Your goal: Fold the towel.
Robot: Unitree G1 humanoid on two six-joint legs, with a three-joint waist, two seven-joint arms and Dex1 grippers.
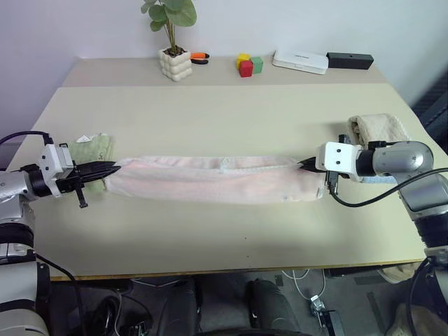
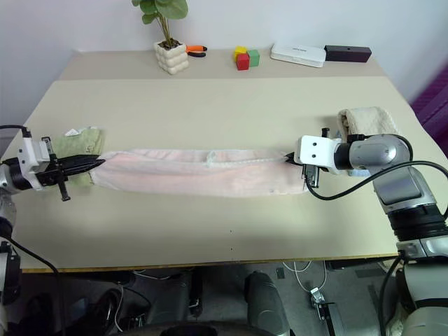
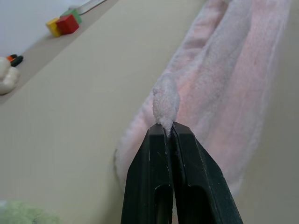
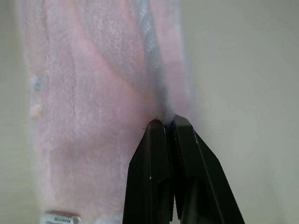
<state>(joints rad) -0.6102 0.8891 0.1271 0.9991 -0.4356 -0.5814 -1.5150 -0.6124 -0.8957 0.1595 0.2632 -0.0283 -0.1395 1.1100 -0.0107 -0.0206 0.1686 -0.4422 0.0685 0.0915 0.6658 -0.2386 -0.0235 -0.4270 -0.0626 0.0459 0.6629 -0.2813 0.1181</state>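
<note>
The pinched tuft at the pale pink towel's back edge (image 1: 136, 155) (image 3: 136, 122), near the light green towel, will be let go by my left gripper.
The pale pink towel (image 1: 213, 178) stretches lengthwise across the table between my two grippers, sagging in the middle. My left gripper (image 1: 114, 168) is shut on a pinched tuft at the towel's left end; the left wrist view shows the tuft bulging out of the black fingertips (image 3: 161, 140). At the right end my right gripper (image 1: 305, 165) is shut on the towel's upper corner, and the right wrist view has its fingertips (image 4: 161, 133) pressed into the pink pile (image 4: 93, 93). A small label (image 4: 60, 217) sits at that end.
A folded light green towel (image 1: 91, 148) lies behind my left gripper. A rolled beige towel (image 1: 378, 127) sits behind my right wrist. Along the back edge stand a potted plant (image 1: 174, 61), coloured blocks (image 1: 248, 65), a white box (image 1: 299, 61) and a black box (image 1: 349, 60).
</note>
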